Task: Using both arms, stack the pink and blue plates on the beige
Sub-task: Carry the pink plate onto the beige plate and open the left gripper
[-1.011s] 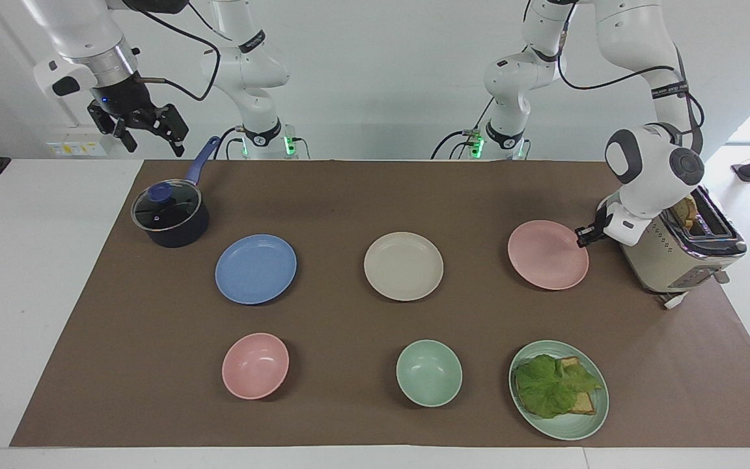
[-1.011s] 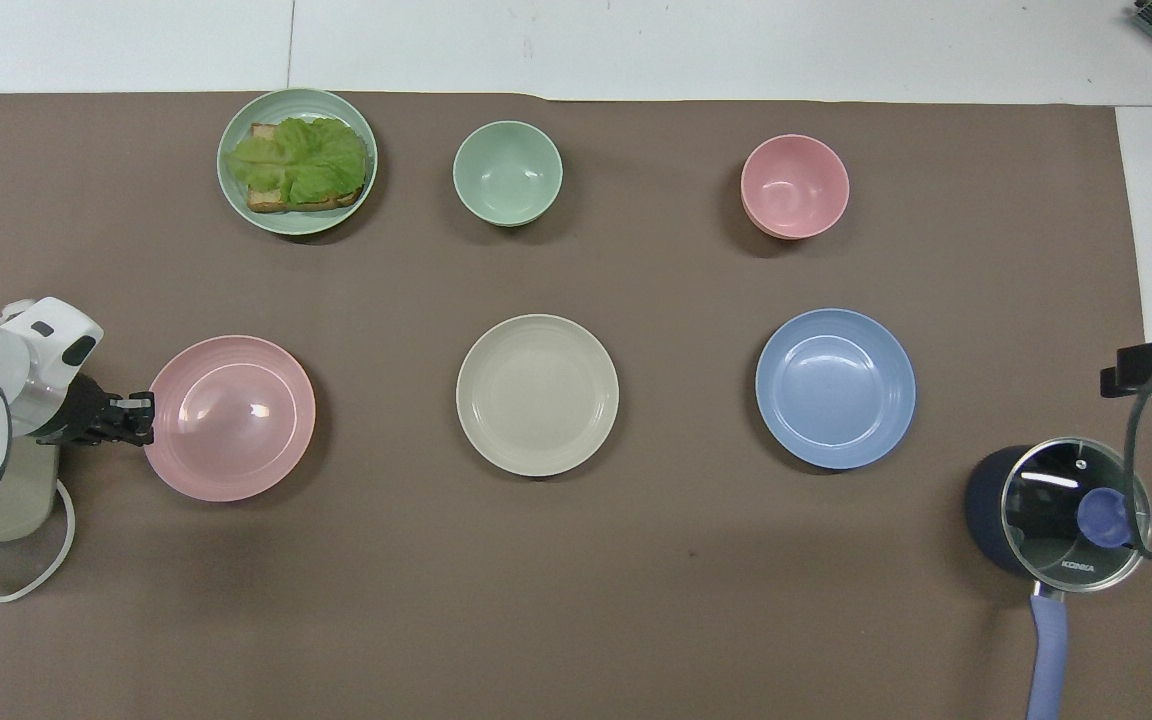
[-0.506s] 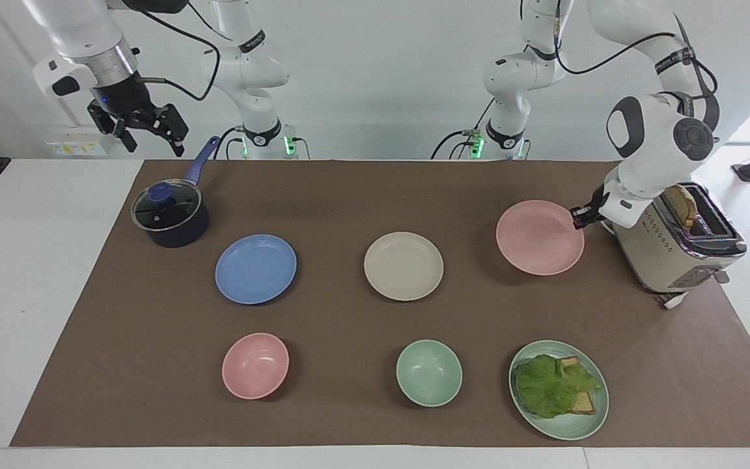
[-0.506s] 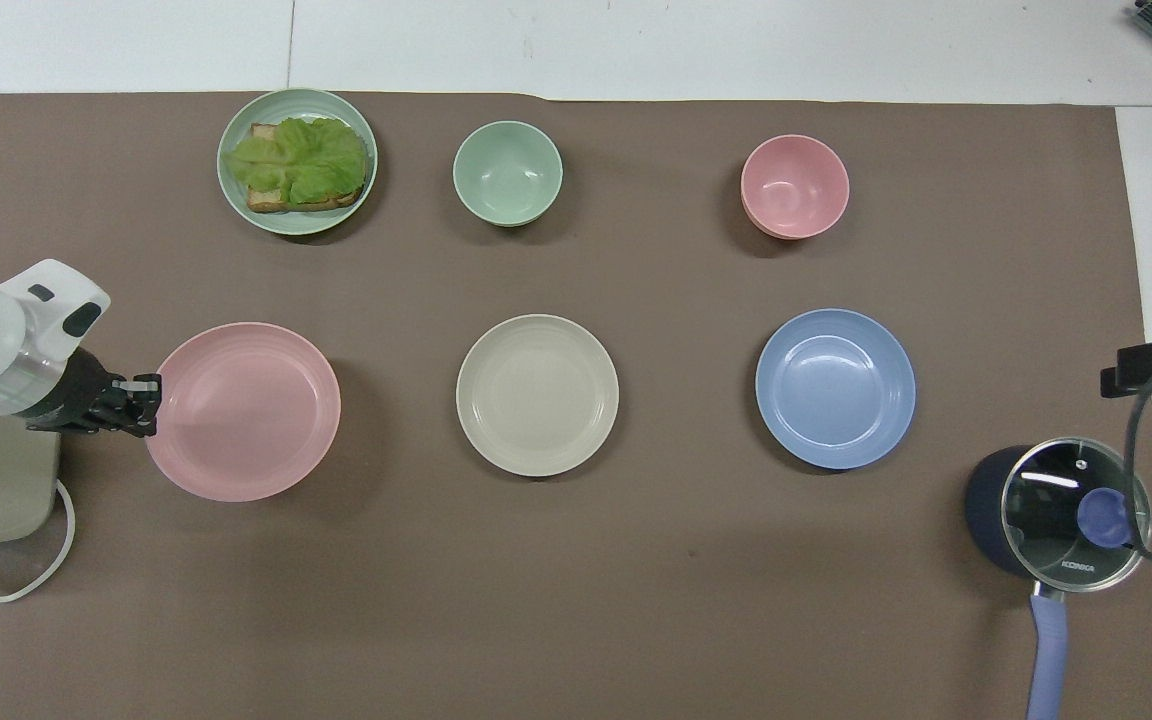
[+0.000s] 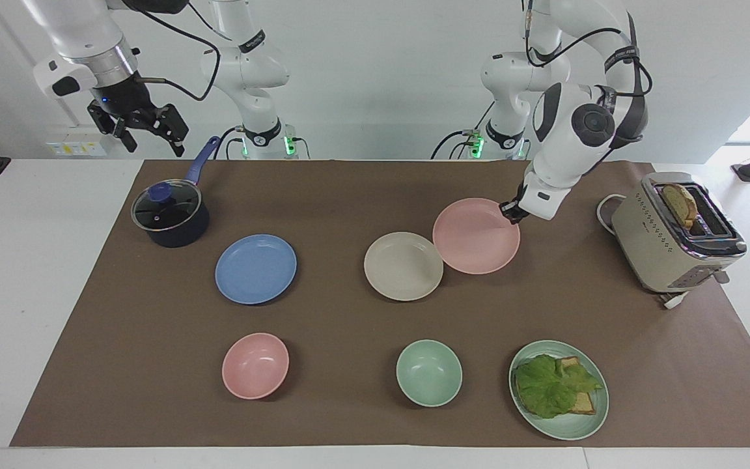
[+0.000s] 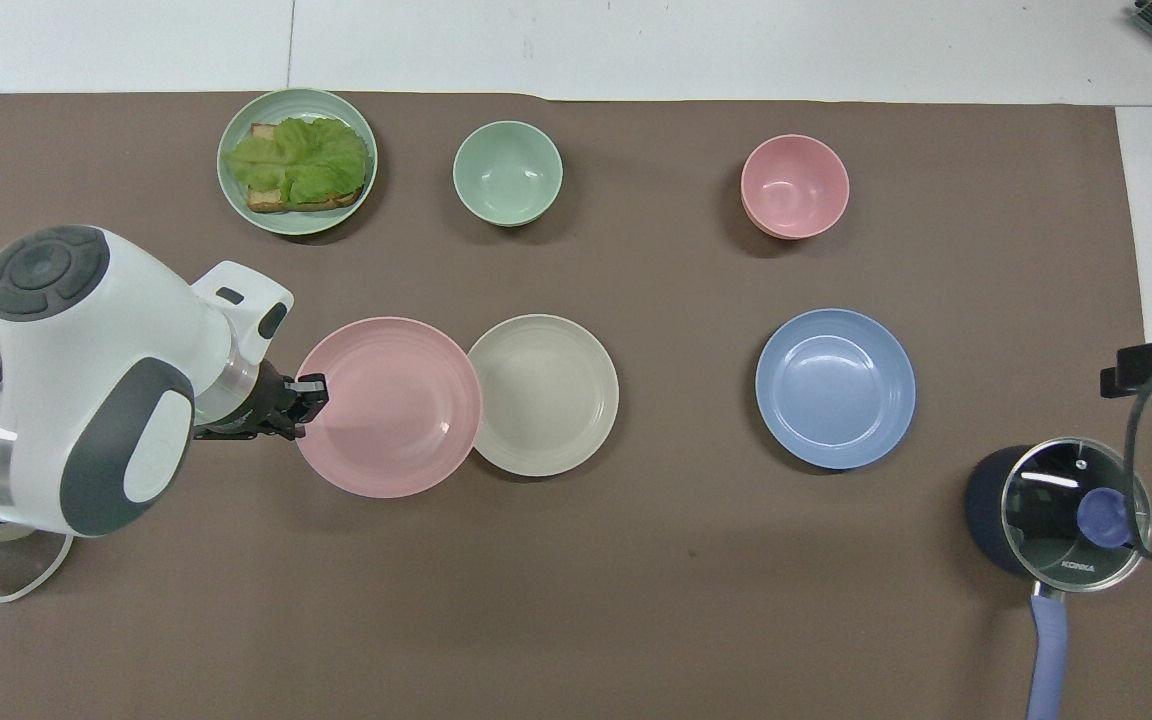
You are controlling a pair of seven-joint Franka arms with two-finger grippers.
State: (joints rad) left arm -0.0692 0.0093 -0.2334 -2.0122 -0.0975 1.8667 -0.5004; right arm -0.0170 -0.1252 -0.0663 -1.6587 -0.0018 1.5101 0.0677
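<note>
The left gripper needs to release the pink plate squarely on top of the beige plate (image 6: pixel 543 395), rim to rim.
The pink plate (image 5: pixel 476 236) (image 6: pixel 388 407) hangs tilted a little above the mat, gripped at its rim by my left gripper (image 5: pixel 510 212) (image 6: pixel 311 395), which is shut on it. Its free edge overlaps the rim of the beige plate (image 5: pixel 403 266) (image 6: pixel 546 395), which lies at the middle of the mat. The blue plate (image 5: pixel 256 269) (image 6: pixel 835 388) lies flat toward the right arm's end, level with the beige one. My right gripper (image 5: pixel 147 133) waits open, raised over the table edge near the pot.
A dark pot with a glass lid (image 5: pixel 170 215) stands at the right arm's end and a toaster (image 5: pixel 674 234) at the left arm's end. Farther from the robots lie a pink bowl (image 5: pixel 255 365), a green bowl (image 5: pixel 428 372) and a green plate with a lettuce sandwich (image 5: pixel 558 389).
My left gripper has lifted the pink plate from beside the toaster and carried it toward the beige plate, whose rim it now overlaps. The right arm has not moved.
</note>
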